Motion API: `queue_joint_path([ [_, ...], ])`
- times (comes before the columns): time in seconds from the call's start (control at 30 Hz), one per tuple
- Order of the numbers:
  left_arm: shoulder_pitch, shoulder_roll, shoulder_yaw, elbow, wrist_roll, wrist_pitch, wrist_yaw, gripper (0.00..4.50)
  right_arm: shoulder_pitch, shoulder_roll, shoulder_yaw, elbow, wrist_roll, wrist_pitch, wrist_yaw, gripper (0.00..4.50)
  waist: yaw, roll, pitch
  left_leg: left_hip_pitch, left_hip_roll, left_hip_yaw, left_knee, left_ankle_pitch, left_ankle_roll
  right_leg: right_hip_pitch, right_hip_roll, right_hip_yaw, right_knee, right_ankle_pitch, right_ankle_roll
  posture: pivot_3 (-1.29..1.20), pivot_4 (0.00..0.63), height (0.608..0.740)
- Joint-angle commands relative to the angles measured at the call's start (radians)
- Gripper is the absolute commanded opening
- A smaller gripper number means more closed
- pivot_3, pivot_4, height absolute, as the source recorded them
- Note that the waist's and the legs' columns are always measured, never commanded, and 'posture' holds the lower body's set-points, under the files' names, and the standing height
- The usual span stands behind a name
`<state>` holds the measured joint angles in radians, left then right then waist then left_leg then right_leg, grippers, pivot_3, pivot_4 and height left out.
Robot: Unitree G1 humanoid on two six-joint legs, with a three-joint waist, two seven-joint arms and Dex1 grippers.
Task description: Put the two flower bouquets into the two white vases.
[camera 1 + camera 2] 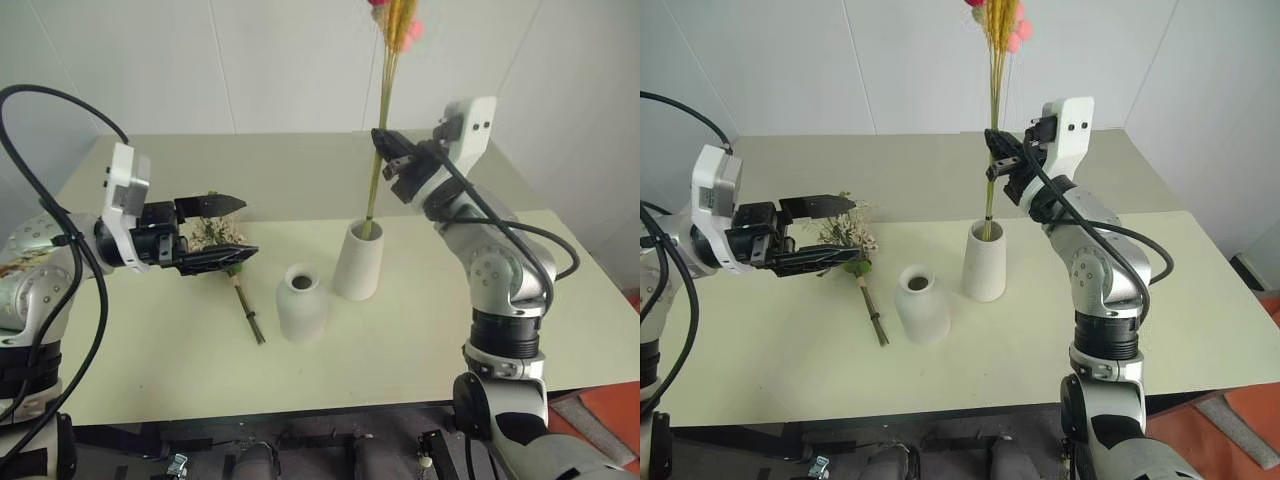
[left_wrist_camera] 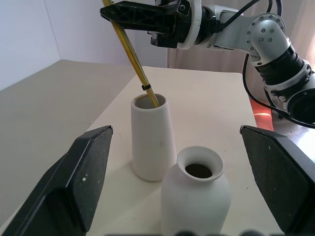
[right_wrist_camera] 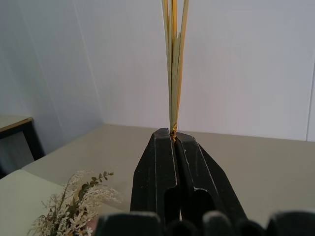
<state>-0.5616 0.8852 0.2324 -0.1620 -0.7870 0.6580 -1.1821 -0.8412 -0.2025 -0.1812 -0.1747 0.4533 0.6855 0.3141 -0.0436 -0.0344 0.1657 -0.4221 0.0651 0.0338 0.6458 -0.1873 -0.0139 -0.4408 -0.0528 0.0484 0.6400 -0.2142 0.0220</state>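
Observation:
The bushy bouquet has green leaves above the upper stems (image 1: 237, 281). My left gripper closes on those stems next, just below the leaves.
My right gripper (image 1: 384, 146) is shut on the slender bouquet of yellow straw stems (image 1: 382, 130), whose lower ends sit inside the mouth of the taller tapered white vase (image 1: 358, 262). Its pink flowers (image 1: 412, 30) reach the top of the head view. The short rounded white vase (image 1: 301, 303) stands just left of the tall one, with nothing in it. The bushy bouquet (image 1: 222, 240) of cream-white blossoms lies flat on the table, dark stems (image 1: 249, 312) toward me. My left gripper (image 1: 240, 227) hovers open above that bunch, nothing between its fingers, pointing toward the vases.
The pale green table (image 1: 420, 340) has free room on its right half and along the front edge. A second table surface (image 1: 290, 170) continues behind, up to the white wall.

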Motion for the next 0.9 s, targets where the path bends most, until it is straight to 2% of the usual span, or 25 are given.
queue_joint_path([
  [0.03, -0.001, 0.018, 0.036, -0.030, -0.019, 0.002, 0.005, 4.50, 0.030, -0.006, 0.005, -0.058, 0.009, -0.016, -0.010, 0.03, 0.000, 0.000, 0.000, 0.000, 0.000, 0.000, 0.000, 0.000, 0.000, 0.000, 0.000, 0.000, 0.000, 0.000, 0.000, 0.00, 0.150, 0.740],
  [0.9, 0.008, 0.028, 0.024, -0.029, -0.012, -0.003, -0.006, 4.50, 0.042, -0.011, 0.006, -0.207, 0.060, -0.003, -0.075, 0.03, 0.000, 0.000, 0.000, 0.000, 0.000, 0.000, 0.000, 0.000, 0.000, 0.000, 0.000, 0.000, 0.000, -0.002, 0.003, 0.00, 0.150, 0.740],
])
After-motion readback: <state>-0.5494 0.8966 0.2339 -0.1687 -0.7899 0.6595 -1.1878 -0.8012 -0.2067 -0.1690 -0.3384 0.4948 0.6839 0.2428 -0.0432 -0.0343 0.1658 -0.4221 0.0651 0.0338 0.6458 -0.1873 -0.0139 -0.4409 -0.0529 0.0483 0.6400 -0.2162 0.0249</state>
